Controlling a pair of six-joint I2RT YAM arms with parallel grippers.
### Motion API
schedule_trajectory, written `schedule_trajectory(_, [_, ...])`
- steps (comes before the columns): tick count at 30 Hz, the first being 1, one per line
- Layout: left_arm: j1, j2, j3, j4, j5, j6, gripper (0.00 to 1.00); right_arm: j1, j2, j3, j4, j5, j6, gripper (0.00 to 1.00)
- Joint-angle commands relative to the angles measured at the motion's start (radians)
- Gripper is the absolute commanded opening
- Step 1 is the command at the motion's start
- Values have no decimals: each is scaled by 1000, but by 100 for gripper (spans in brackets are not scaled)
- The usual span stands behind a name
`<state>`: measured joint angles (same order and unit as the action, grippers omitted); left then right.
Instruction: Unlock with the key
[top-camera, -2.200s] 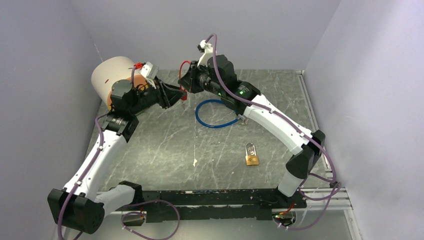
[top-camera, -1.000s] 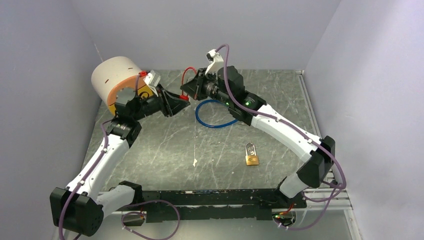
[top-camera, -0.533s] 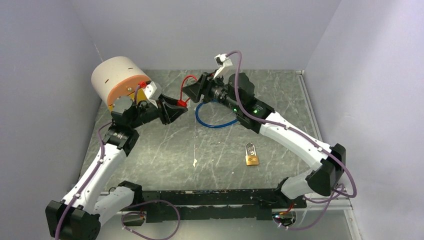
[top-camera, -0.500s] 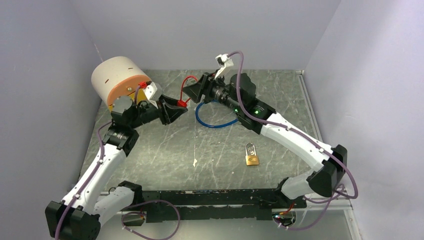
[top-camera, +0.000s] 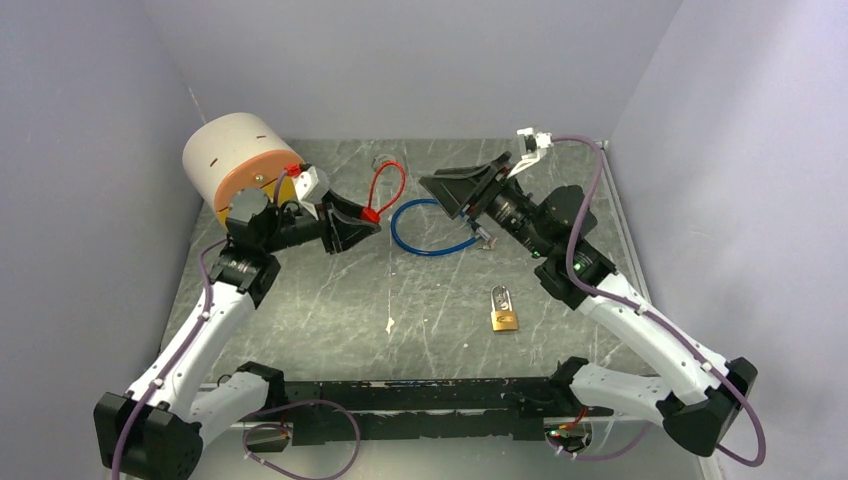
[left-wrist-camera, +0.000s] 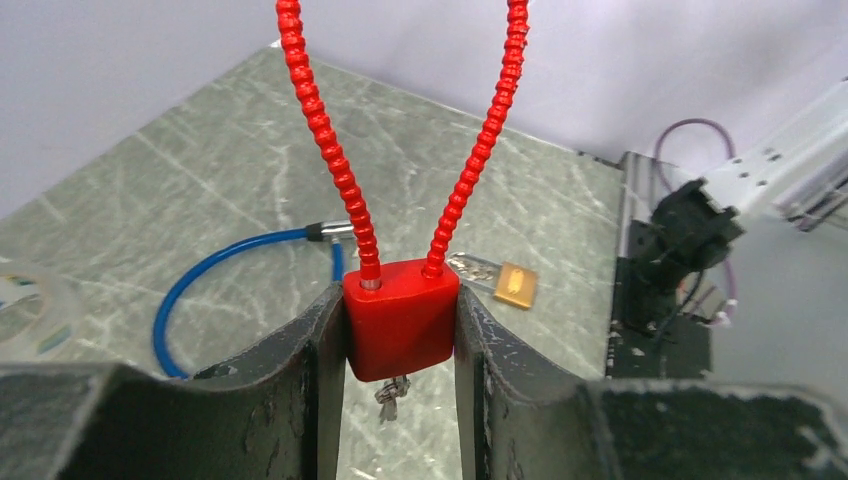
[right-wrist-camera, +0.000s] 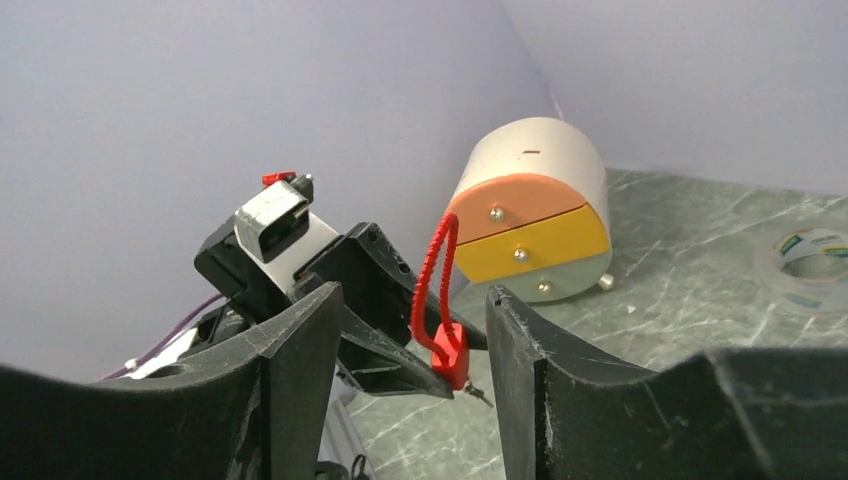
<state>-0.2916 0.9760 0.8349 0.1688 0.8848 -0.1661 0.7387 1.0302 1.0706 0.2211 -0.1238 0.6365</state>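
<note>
Next, my left gripper releases the red lock on the table (top-camera: 320, 281) between the drawer unit and the small white mark.
A red lock (top-camera: 371, 214) with a red ribbed cable loop (top-camera: 388, 185) hangs above the table's back middle, and my left gripper (top-camera: 362, 222) is shut on its body. In the left wrist view the lock (left-wrist-camera: 400, 318) sits squeezed between both fingers, with a small metal key (left-wrist-camera: 389, 394) sticking out of its underside. My right gripper (top-camera: 445, 188) stands open to the right of the lock, apart from it, with nothing between its fingers. From the right wrist the lock (right-wrist-camera: 452, 352) and the key (right-wrist-camera: 480, 393) show ahead, between my open right gripper (right-wrist-camera: 412, 300) fingers.
A blue cable loop (top-camera: 430, 228) lies on the table under the grippers. A brass padlock (top-camera: 504, 318) lies nearer the front. A cylindrical drawer unit (top-camera: 235, 160) stands at the back left, and a tape roll (right-wrist-camera: 815, 255) lies near the back wall.
My right gripper has opened and drawn back to the right, away from the red lock. The left gripper keeps its hold on the lock, shifted slightly.
</note>
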Motion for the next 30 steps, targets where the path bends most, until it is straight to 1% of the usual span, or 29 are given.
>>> schedule_trajectory(1, [-1, 24, 36, 176, 150, -167, 2, -33, 86, 9, 63, -131, 80, 56])
schedule_trajectory(4, [-1, 48, 34, 282, 228, -267, 2, -43, 147, 31, 131, -245, 112, 53])
schedule_trajectory(7, [0, 67, 32, 366, 260, -344, 3, -44, 189, 60, 192, -359, 125, 50])
schedule_trajectory(12, [-1, 96, 29, 442, 260, -414, 2, -44, 225, 101, 202, -411, 127, 49])
schedule_trajectory(15, [-1, 103, 9, 507, 245, -450, 2, -44, 229, 96, 200, -402, 127, 49])
schedule_trajectory(19, [-1, 95, 6, 463, 193, -422, 3, -44, 178, 29, 246, -359, 115, 62])
schedule_trajectory(21, [-1, 88, 7, 428, 171, -402, 3, -44, 134, -22, 275, -303, 110, 70])
schedule_trajectory(23, [-1, 85, 7, 423, 153, -420, 3, -44, 88, -73, 298, -232, 105, 74])
schedule_trajectory(25, [-1, 95, 7, 457, 160, -457, 3, -45, 53, -123, 325, -152, 119, 74])
schedule_trajectory(26, [-1, 99, 7, 482, 167, -479, 3, -45, 45, -142, 339, -131, 128, 73])
schedule_trajectory(28, [-1, 112, 3, 537, 181, -527, 3, -48, 46, -155, 337, -106, 147, 67])
schedule_trajectory(30, [-1, 126, 0, 595, 203, -571, 3, -50, 70, -135, 321, -116, 156, 59])
